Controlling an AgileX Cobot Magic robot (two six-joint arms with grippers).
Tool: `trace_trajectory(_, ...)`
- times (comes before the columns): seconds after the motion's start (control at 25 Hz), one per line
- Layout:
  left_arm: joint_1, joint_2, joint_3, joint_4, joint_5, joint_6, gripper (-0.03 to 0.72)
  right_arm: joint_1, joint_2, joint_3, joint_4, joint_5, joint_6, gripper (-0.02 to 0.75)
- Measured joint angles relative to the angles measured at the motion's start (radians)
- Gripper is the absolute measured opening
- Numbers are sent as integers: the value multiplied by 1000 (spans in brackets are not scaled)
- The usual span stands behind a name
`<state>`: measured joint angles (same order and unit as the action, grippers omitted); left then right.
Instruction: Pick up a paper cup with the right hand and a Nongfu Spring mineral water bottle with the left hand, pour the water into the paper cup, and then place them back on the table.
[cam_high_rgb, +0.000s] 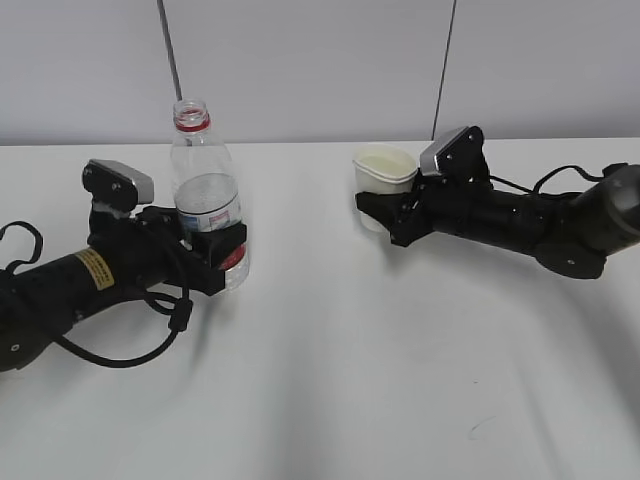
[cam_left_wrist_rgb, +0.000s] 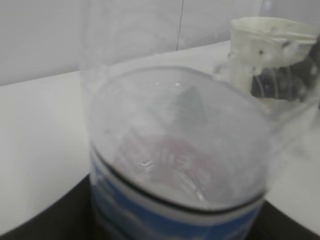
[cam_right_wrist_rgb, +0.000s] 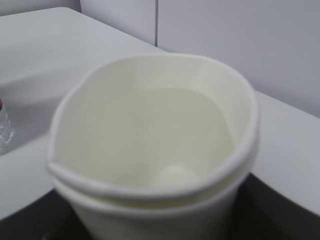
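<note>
My right gripper will release the paper cup on the bare table (cam_high_rgb: 378, 246) just below the cup's base, across from the bottle.
The Nongfu Spring mineral water bottle (cam_high_rgb: 205, 190) stands upright on the table (cam_high_rgb: 350, 390), uncapped and roughly half full of water. My left gripper (cam_high_rgb: 215, 248) is shut on it at the label. In the left wrist view the bottle (cam_left_wrist_rgb: 175, 150) fills the frame, with dark fingers (cam_left_wrist_rgb: 55, 222) at its sides. The paper cup (cam_high_rgb: 384, 175) is held just above the table right of centre. My right gripper (cam_high_rgb: 378, 212) is shut on its lower wall. In the right wrist view the cup (cam_right_wrist_rgb: 150, 125) has its rim pressed slightly oval, and some clear liquid seems to lie inside.
A black cable (cam_high_rgb: 120, 352) loops on the table by the left arm, and another cable (cam_high_rgb: 560, 180) runs behind the right arm. A grey wall stands close behind the table's far edge. A faint dark mark (cam_high_rgb: 480, 430) shows near the front right.
</note>
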<state>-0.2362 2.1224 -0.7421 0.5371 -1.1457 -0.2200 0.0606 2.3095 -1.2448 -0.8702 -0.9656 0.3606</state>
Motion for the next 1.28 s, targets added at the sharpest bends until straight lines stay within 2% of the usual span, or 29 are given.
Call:
trace_trajectory(0.64, 0, 38, -8, -8, -60, 14, 400, 0, 4, 0, 29, -6, -46, 459)
trace_trajectory(0.84, 0, 38, -9, -8, -59, 15, 400, 0, 67, 0, 66, -104, -63, 459)
trace_trajectory(1.28, 0, 38, -9, -7, -59, 36, 400, 0, 84, 0, 84, -77, -98, 459)
